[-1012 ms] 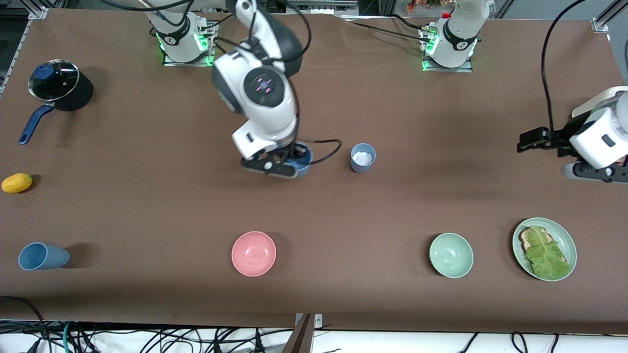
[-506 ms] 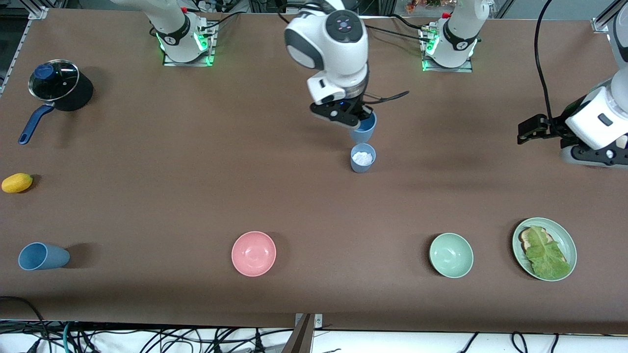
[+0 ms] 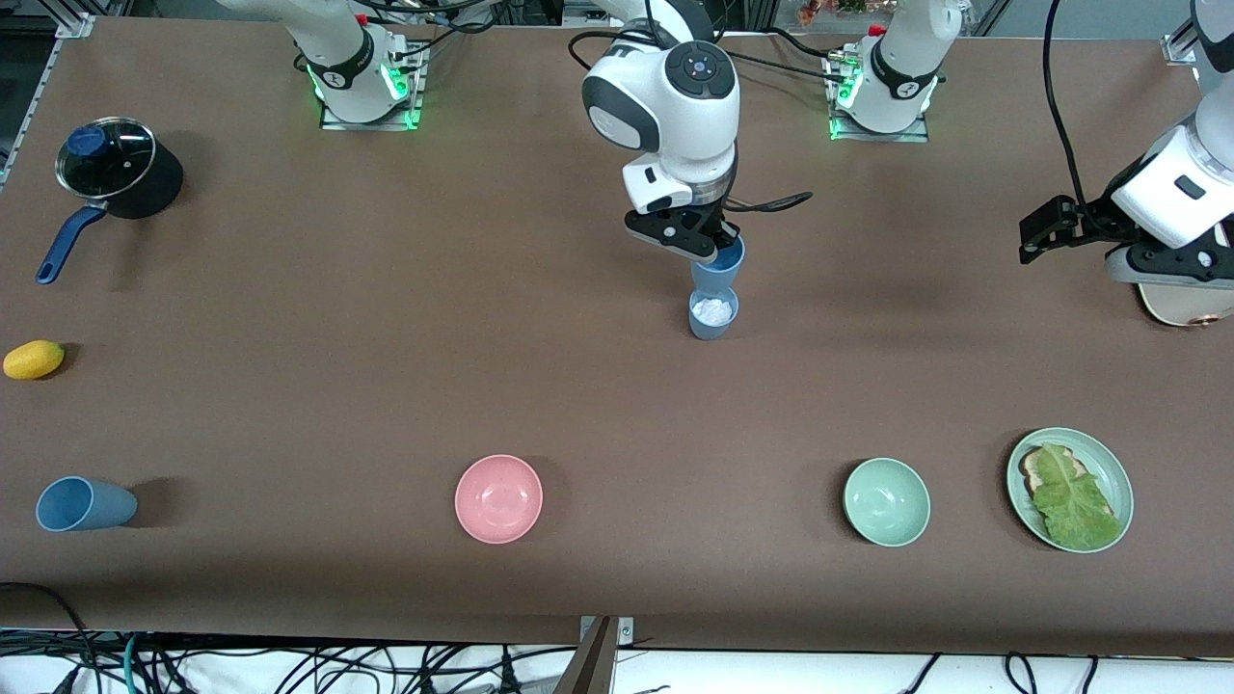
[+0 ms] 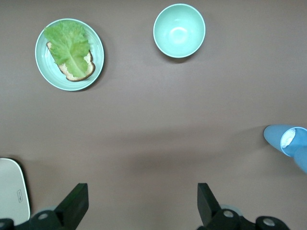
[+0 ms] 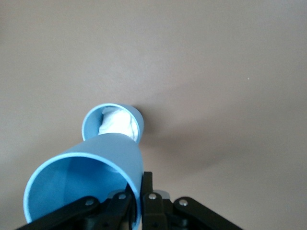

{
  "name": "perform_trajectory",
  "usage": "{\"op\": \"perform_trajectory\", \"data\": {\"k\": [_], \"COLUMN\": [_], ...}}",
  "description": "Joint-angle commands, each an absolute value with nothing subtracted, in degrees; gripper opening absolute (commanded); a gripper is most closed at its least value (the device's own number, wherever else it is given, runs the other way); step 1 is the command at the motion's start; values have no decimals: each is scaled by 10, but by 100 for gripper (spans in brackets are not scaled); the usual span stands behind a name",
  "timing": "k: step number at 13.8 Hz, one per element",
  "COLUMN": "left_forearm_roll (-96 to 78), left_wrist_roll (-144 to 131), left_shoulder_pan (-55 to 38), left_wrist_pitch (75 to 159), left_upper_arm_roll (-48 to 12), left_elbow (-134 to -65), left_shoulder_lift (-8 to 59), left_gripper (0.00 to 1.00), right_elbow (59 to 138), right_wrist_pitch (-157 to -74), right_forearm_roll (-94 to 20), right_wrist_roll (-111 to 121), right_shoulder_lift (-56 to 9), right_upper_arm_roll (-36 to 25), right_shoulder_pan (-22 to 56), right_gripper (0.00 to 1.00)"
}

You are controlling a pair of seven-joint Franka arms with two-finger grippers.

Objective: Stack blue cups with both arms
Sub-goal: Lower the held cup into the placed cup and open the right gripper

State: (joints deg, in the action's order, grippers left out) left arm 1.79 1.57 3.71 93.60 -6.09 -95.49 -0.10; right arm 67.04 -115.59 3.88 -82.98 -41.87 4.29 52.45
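Observation:
My right gripper will release the held blue cup inside the other blue cup (image 3: 714, 306) (image 5: 116, 121) that stands in the middle of the table.
My right gripper (image 3: 711, 249) is shut on the rim of a brighter blue cup (image 3: 718, 273) and holds it upright just above a duller grey-blue cup (image 3: 713, 316) that stands mid-table with white stuff in it. In the right wrist view the held cup (image 5: 91, 177) fills the foreground with the standing cup (image 5: 113, 123) below it. A third blue cup (image 3: 82, 504) lies on its side near the front camera at the right arm's end. My left gripper (image 4: 141, 203) is open and empty, high over bare table at the left arm's end.
A pink bowl (image 3: 498, 498), a pale green bowl (image 3: 886, 501) and a green plate (image 3: 1109, 477) with toast and lettuce sit in a row near the front camera. A lidded pot (image 3: 111, 164) and a yellow fruit (image 3: 34, 359) lie at the right arm's end.
My right gripper lowered the brighter blue cup a little and carried it toward the left arm's end until it hung over the grey-blue cup. The left gripper rose a little.

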Motion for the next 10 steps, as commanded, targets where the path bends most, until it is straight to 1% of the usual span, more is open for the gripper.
{"op": "perform_trajectory", "data": {"k": [1,5,10], "left_forearm_roll": [4,4,4], "left_wrist_roll": [29,27,25], "left_shoulder_pan": [31,30,30], "left_wrist_pitch": [946,942,941], "left_upper_arm_roll": [-48,-51,-52], "left_elbow": [-973,-965,-963], "left_shoulder_lift": [-17,-13,-10], "left_gripper": [100,100,100], "right_elbow": [628,607,608], "right_wrist_pitch": [-1153,-1187,-1180], "right_forearm_roll": [45,45,47], "right_wrist_roll": [-823,-823,-805], "right_shoulder_lift": [-437,-468,-473], "right_upper_arm_roll": [41,32,29], "right_shoulder_pan": [526,526,526], "right_gripper": [0,0,0]}}
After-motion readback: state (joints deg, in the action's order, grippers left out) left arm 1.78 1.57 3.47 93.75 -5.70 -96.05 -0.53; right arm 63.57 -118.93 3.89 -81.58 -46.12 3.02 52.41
